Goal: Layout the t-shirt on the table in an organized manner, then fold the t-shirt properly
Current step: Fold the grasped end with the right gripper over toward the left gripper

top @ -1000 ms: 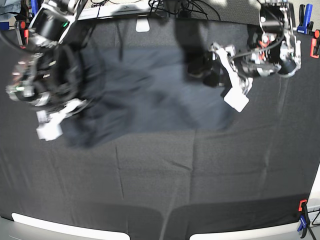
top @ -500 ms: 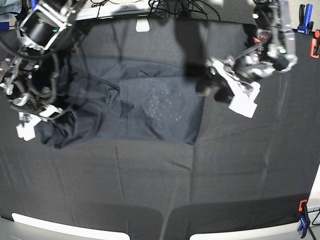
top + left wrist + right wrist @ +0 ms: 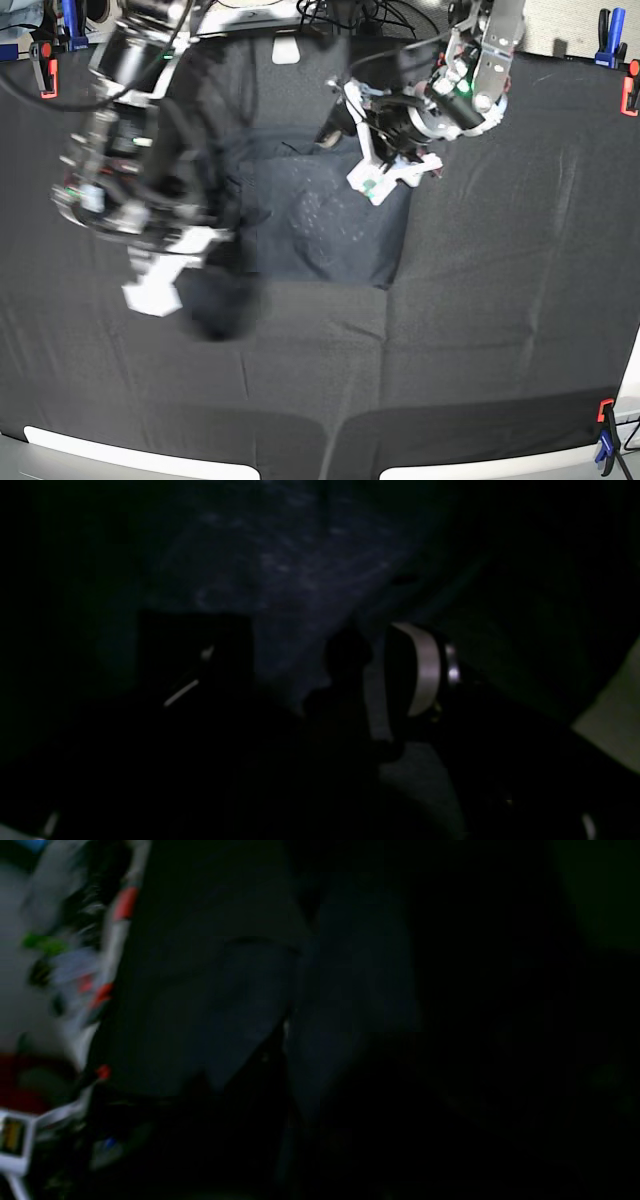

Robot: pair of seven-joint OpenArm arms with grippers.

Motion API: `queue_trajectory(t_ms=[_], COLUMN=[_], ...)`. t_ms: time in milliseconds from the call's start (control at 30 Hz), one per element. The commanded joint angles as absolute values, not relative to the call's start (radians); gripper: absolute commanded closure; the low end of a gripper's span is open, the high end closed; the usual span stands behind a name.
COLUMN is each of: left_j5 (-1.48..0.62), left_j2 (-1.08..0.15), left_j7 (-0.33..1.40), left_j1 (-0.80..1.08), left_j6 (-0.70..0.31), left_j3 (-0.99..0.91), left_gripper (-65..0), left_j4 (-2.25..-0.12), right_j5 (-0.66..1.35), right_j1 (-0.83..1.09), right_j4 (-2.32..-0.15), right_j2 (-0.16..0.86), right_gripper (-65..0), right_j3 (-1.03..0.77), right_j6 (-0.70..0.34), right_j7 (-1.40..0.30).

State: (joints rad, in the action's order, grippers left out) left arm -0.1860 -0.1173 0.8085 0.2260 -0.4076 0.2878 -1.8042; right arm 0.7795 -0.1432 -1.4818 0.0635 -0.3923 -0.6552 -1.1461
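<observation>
Next, my right gripper releases the bunched t-shirt fabric over the flat shirt's far corner (image 3: 384, 276), on my left gripper's side.
The dark slate-grey t-shirt (image 3: 320, 215) lies on the black-clothed table (image 3: 480, 330), its middle flat with pale speckles. Its left part is bunched into a dark lump under my right gripper (image 3: 160, 285), which is blurred and shut on that fabric. In the right wrist view, grey t-shirt cloth (image 3: 225, 1000) runs down toward the jaws. My left gripper (image 3: 385, 165) hovers open over the shirt's far right corner. In the dim left wrist view the left gripper (image 3: 310, 670) holds nothing, with speckled t-shirt fabric (image 3: 280, 570) beyond it.
Red clamps (image 3: 45, 70) (image 3: 632, 90) and blue clamps (image 3: 605, 35) (image 3: 68, 20) hold the cloth at the far corners, and another clamp (image 3: 605, 430) sits at the near right. A white tag (image 3: 285, 50) and cables (image 3: 340, 15) lie along the far edge.
My right gripper swung left, then back right and nearer, dragging the shirt's left part with it. My left arm moved left from beside the shirt to over its far right corner.
</observation>
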Motion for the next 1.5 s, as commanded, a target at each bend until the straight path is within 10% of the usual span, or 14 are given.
queue_trajectory(t_ms=[0, 433, 833, 1033, 1467], left_j5=[-0.199, -0.244, -0.244, -0.240, 0.188], left_j2=[-0.114, -0.114, -0.115, -0.116, -0.117], left_j7=[0.788, 0.898, 1.118, 1.183, 1.282], left_j1=[0.219, 0.219, 0.219, 0.218, 0.221], left_j6=[-0.407, -0.407, -0.406, -0.372, -0.141], left_j3=[0.290, 0.290, 0.290, 0.290, 0.289], left_gripper=[-38.5, -38.5, -38.5, -38.5, -38.5], left_j4=[-1.819, -1.819, -1.820, -1.820, -1.820], right_j5=[0.824, 0.693, 0.650, 0.662, 0.868], right_j1=[-0.164, -0.175, -0.188, -0.223, -0.371], right_j4=[-1.503, -1.503, -1.501, -1.502, -1.502], right_j2=[0.058, -0.157, -0.157, -0.157, -0.157], right_gripper=[0.0, 0.0, 0.0, -29.4, -30.4], right_j3=[-0.361, -0.162, -0.031, 0.064, 0.105], right_j6=[-0.654, -0.656, -0.656, -0.658, -0.658], right_j7=[-1.127, -0.945, -0.960, -0.957, -0.970])
